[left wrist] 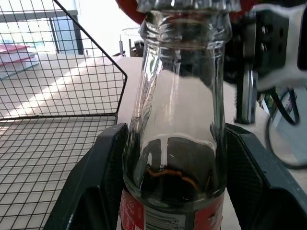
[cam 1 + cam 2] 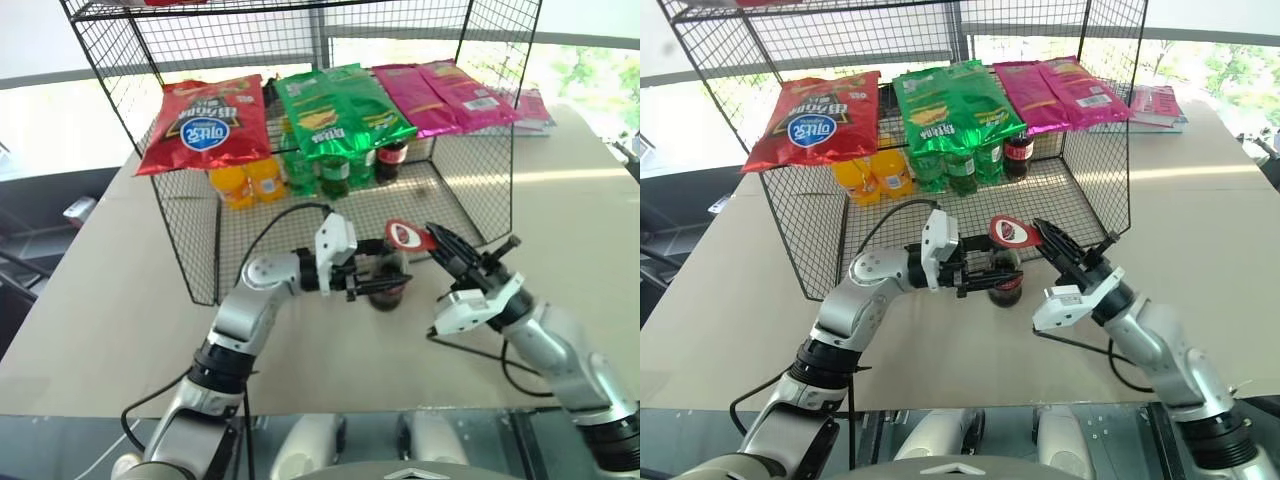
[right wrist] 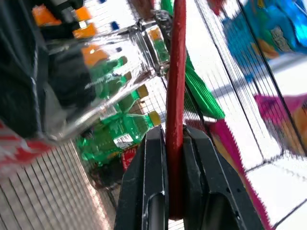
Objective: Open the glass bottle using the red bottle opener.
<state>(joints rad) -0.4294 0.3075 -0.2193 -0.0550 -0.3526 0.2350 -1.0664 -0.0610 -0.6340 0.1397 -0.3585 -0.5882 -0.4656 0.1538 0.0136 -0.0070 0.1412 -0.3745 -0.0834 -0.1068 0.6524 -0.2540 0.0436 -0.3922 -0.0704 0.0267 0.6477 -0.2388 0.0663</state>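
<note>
Next, I set the red bottle opener, now over the bottle's capped top, with my right gripper on the tan table (image 2: pixel 469 305) beside the glass bottle.
The glass bottle (image 2: pixel 388 296) stands upright on the tan table, just in front of the wire rack. My left gripper (image 2: pixel 384 281) reaches in from the left and is shut on the bottle's body; its black fingers (image 1: pixel 98 182) flank the glass below the clear neck (image 1: pixel 182 91). The red bottle opener (image 2: pixel 407 236) rests over the bottle's capped top, its ring-shaped head tilted. My right gripper (image 2: pixel 441 247) comes from the right and is shut on the opener's handle (image 3: pixel 175 86), pinched edge-on between the fingers (image 3: pixel 152 182).
A black wire rack (image 2: pixel 190 230) stands behind the bottle, with snack bags (image 2: pixel 208 122) on its shelf and orange-yellow drinks (image 2: pixel 245 184), green bottles (image 2: pixel 330 172) and a dark bottle (image 2: pixel 392 158) beneath. Books (image 2: pixel 530 108) lie at the far right. Black cables (image 2: pixel 480 352) trail by my right wrist.
</note>
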